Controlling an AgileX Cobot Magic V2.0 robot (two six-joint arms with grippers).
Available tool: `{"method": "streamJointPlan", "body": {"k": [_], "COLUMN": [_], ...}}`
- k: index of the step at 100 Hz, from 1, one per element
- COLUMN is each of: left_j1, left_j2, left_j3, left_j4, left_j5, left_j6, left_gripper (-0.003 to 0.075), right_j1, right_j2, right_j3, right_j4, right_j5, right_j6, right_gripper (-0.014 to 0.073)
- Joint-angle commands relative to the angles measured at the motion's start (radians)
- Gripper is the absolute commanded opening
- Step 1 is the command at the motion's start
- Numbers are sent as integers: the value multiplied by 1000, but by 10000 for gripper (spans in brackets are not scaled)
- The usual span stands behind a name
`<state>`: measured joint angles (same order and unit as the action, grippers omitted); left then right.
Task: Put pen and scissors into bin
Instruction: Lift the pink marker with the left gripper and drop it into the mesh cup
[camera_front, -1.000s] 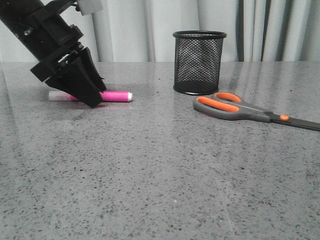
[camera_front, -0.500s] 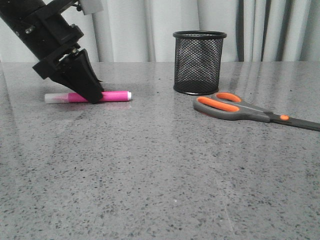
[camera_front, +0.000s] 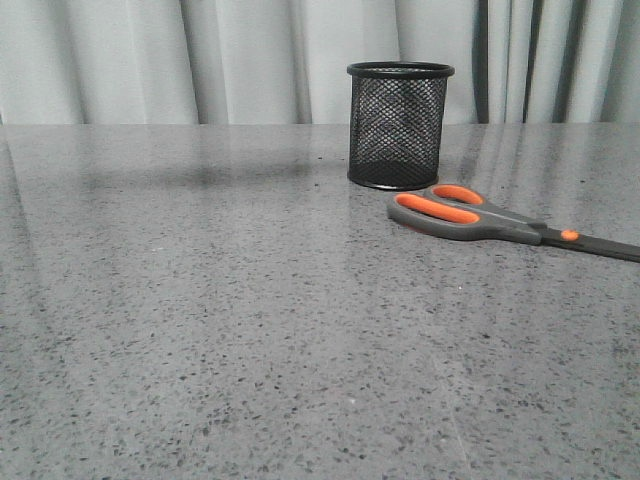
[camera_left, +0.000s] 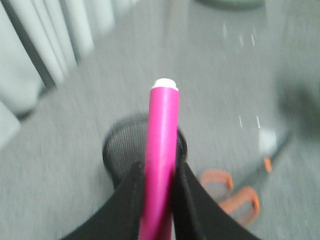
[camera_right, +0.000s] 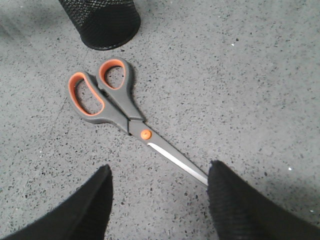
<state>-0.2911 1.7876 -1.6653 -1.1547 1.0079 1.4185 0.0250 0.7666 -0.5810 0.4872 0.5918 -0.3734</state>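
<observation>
The robot's left gripper will release the magenta pen inside the black mesh bin (camera_front: 400, 110) (camera_left: 144, 149), with the pen's white end up, leaning against the bin's rim. The pen is now still off to one side of the bin, so it's too early to let go.
My left gripper (camera_left: 157, 172) is shut on the magenta pen (camera_left: 162, 145), white end pointing away from the wrist, high up and still off to one side of the black mesh bin (camera_left: 125, 150); the left wrist view is blurred. The gripper and pen are out of the front view. The bin (camera_front: 399, 125) stands at the table's back middle. The scissors (camera_front: 480, 220) lie flat just right of it, orange-lined loops toward the bin; they show faintly in the left wrist view (camera_left: 235, 192). My right gripper (camera_right: 159, 175) is open above the scissors (camera_right: 117, 102), its fingers on either side of the blade end. The bin (camera_right: 102, 22) lies beyond the loops.
Grey speckled table (camera_front: 250, 330) with pale curtains (camera_front: 250, 55) behind its far edge.
My left gripper closed on the pen where it lay at the table's left, lifted it out of the front view and carried it toward the bin. The scissors and bin have not moved.
</observation>
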Motion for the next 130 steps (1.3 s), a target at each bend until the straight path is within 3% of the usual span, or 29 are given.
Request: {"method": "streamJointPlan", "body": {"k": [1, 17, 29, 51, 82, 91, 113, 130], "left_j1": [-67, -207, -267, -293, -290, -290, -288, -266], "left_j2": [-33, 16, 63, 134, 175, 175, 177, 137], "left_j3": [-28, -28, -28, -28, -28, -28, -28, -28], "left_j4": [-166, -287, -386, -495, -514, -510, -510, -510], "left_j5": [-145, -379, -471, -480, -472, -469, -476, -471], "left_j6": [-4, 114, 216, 324, 328, 328, 330, 330], "left_gripper": [-20, -19, -19, -19, -8, 69, 407, 400], "right_j1": [-6, -6, -6, -6, -6, -6, -6, -6], "right_j2": [1, 1, 1, 1, 1, 1, 1, 1], "right_j3": [-37, -37, -37, -37, -37, -37, -37, -37], "right_j4": [10, 10, 10, 10, 10, 10, 10, 10], "right_j5": [-47, -43, -40, -40, -34, -34, -34, -34], "right_j6": [-11, -11, -11, -11, -11, -11, -11, -11], "right_gripper": [380, 380, 380, 380, 380, 380, 380, 380]}}
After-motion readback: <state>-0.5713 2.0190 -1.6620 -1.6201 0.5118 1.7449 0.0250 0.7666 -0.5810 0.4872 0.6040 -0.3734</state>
